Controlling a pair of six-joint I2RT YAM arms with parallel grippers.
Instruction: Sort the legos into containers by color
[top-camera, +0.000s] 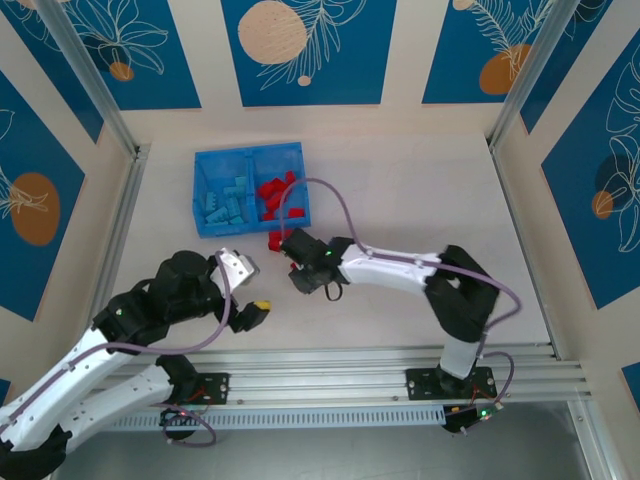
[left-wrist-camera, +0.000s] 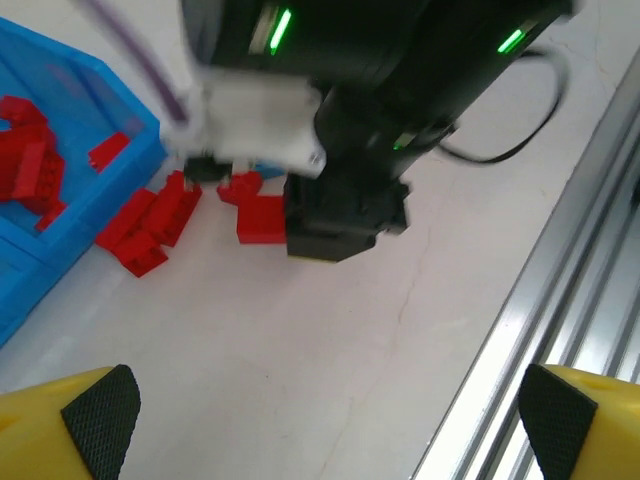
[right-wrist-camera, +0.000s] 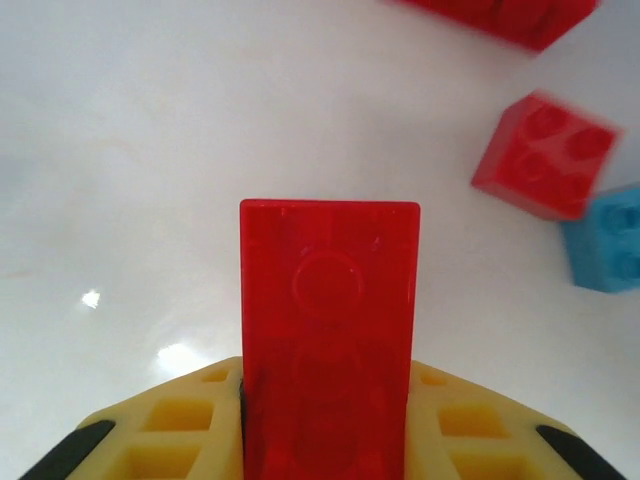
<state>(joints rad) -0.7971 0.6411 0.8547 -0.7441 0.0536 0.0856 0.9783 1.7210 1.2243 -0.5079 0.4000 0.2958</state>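
Note:
Next, my right gripper moves the red lego between the front red legos in the blue tray (top-camera: 280, 211). It will let go of the red lego there.
The blue tray (top-camera: 205, 225) sits at the back left, with light blue legos (top-camera: 226, 203) in its left compartment and red legos (top-camera: 276, 193) in its right one. Loose red legos (top-camera: 275, 240) lie on the table just in front of it. My right gripper (top-camera: 293, 262) is beside them, shut on a red lego (right-wrist-camera: 330, 280) that stands up between its yellow fingers (right-wrist-camera: 170, 425). Near that brick lie another red lego (right-wrist-camera: 545, 155) and a light blue lego (right-wrist-camera: 605, 240). My left gripper (left-wrist-camera: 325, 430) hangs open and empty over bare table, nearer the front.
In the left wrist view, the right arm's black head (left-wrist-camera: 345, 205) is to the right of the loose red legos (left-wrist-camera: 150, 225) at the tray's corner (left-wrist-camera: 135, 135). A metal rail (top-camera: 400, 365) runs along the front edge. Metal posts stand at the back corners.

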